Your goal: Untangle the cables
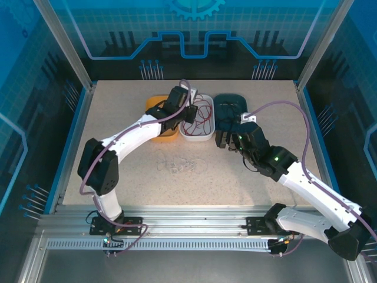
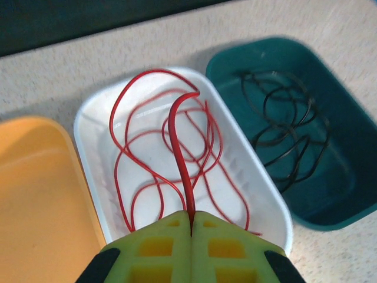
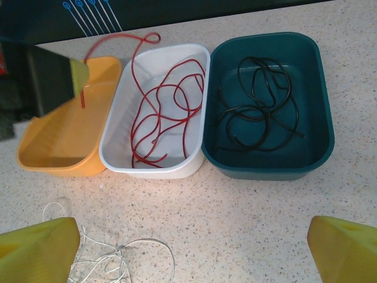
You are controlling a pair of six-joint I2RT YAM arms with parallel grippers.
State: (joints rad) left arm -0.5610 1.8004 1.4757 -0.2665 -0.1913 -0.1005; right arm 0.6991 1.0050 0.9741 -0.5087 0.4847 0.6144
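Observation:
My left gripper needs to release the red cable inside the white tray [image 1: 199, 118] [image 2: 181, 162], between the orange tray and the teal tray.
The red cable [image 2: 184, 179] lies looped in the white tray [image 2: 88, 153]. One strand of it rises to my left gripper [image 2: 191, 217], which is shut on it just above the tray. In the right wrist view that left gripper [image 3: 73, 79] hangs over the orange tray [image 3: 65, 138], and the red cable [image 3: 168, 112] arches from it into the white tray [image 3: 150, 168]. The black cable [image 3: 259, 109] lies coiled in the teal tray [image 3: 265, 168]. The pale white cable [image 3: 109, 259] lies tangled on the table. My right gripper [image 3: 191, 259] hovers open near the trays, holding nothing.
The orange tray [image 1: 162, 138], white tray [image 1: 194, 139] and teal tray [image 1: 230, 99] stand side by side at the back of the table. The white cable [image 1: 179, 164] lies mid-table between the arms. Speckled tabletop [image 1: 135, 183] surrounds it.

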